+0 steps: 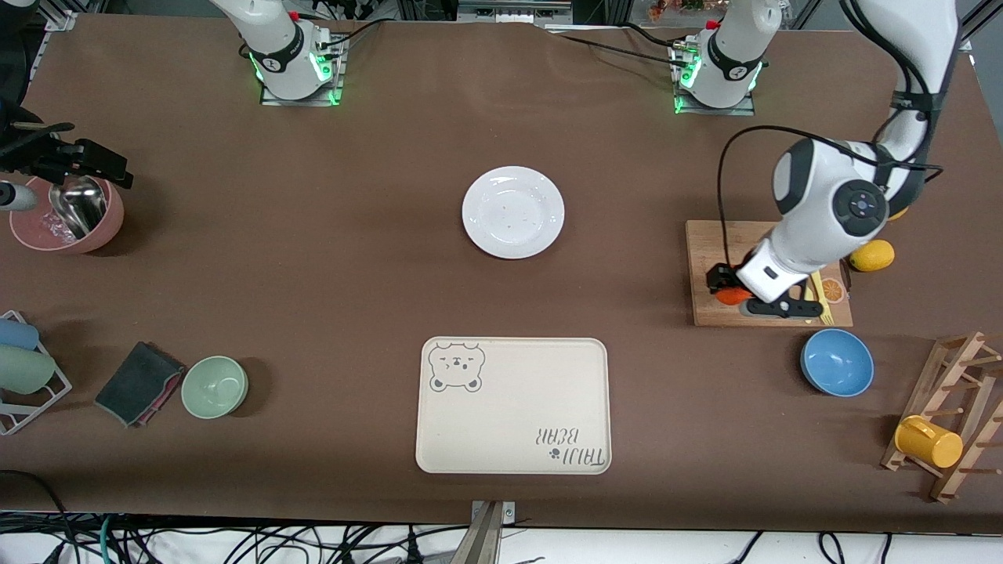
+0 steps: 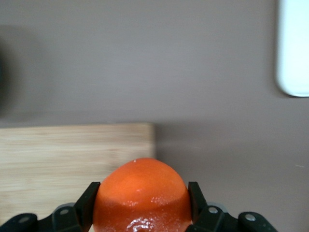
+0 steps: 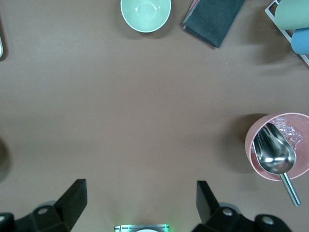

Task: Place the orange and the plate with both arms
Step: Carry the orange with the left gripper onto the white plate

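Observation:
The orange will leave my left gripper near the middle of the bare white plate (image 1: 513, 207).
The small reddish-orange orange (image 1: 732, 296) is at the edge of a wooden cutting board (image 1: 709, 258), toward the left arm's end of the table. My left gripper (image 1: 729, 288) is shut on it; in the left wrist view the black fingers (image 2: 87, 200) press both sides of the orange (image 2: 142, 193) over the board's corner (image 2: 72, 154). The white plate (image 1: 513, 211) lies in the middle of the table, bare. My right gripper (image 1: 86, 163) is open and empty (image 3: 141, 193), waiting beside a pink bowl (image 1: 66, 227) at the right arm's end.
A cream bear tray (image 1: 513, 405) lies nearer the front camera than the plate. A blue bowl (image 1: 837, 362), a lemon (image 1: 872, 255) and a wooden rack with a yellow mug (image 1: 928, 441) stand by the board. A green bowl (image 1: 215, 386) and a dark cloth (image 1: 137, 384) lie at the right arm's end.

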Robot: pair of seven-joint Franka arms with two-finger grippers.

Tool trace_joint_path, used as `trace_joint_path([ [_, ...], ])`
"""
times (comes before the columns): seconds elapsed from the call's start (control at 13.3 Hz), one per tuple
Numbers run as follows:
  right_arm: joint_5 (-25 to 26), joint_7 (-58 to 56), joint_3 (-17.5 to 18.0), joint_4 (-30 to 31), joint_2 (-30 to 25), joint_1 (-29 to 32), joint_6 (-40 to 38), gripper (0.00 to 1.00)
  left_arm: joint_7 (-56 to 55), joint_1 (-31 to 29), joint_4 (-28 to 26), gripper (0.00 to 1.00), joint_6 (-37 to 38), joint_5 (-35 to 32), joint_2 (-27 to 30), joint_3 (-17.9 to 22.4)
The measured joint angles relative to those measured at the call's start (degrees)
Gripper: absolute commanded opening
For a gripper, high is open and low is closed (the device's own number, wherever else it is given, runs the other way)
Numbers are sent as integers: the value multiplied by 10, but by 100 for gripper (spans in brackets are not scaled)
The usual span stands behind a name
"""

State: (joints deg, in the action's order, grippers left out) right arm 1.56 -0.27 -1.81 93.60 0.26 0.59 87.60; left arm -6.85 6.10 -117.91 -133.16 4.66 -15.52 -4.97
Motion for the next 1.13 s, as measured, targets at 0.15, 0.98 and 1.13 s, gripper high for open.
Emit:
trace_joint_path([
  [0.15,0,0,0,0,0,0,0,100,-36,35,-2,8,-3,40,-3,-20],
  [0.98,0,0,0,0,0,0,0,100,-362,241,9,15,-127,52,-90,-79],
  [1.13,0,0,0,0,0,0,0,100,-397,263,12,19,-128,52,-94,-80],
])
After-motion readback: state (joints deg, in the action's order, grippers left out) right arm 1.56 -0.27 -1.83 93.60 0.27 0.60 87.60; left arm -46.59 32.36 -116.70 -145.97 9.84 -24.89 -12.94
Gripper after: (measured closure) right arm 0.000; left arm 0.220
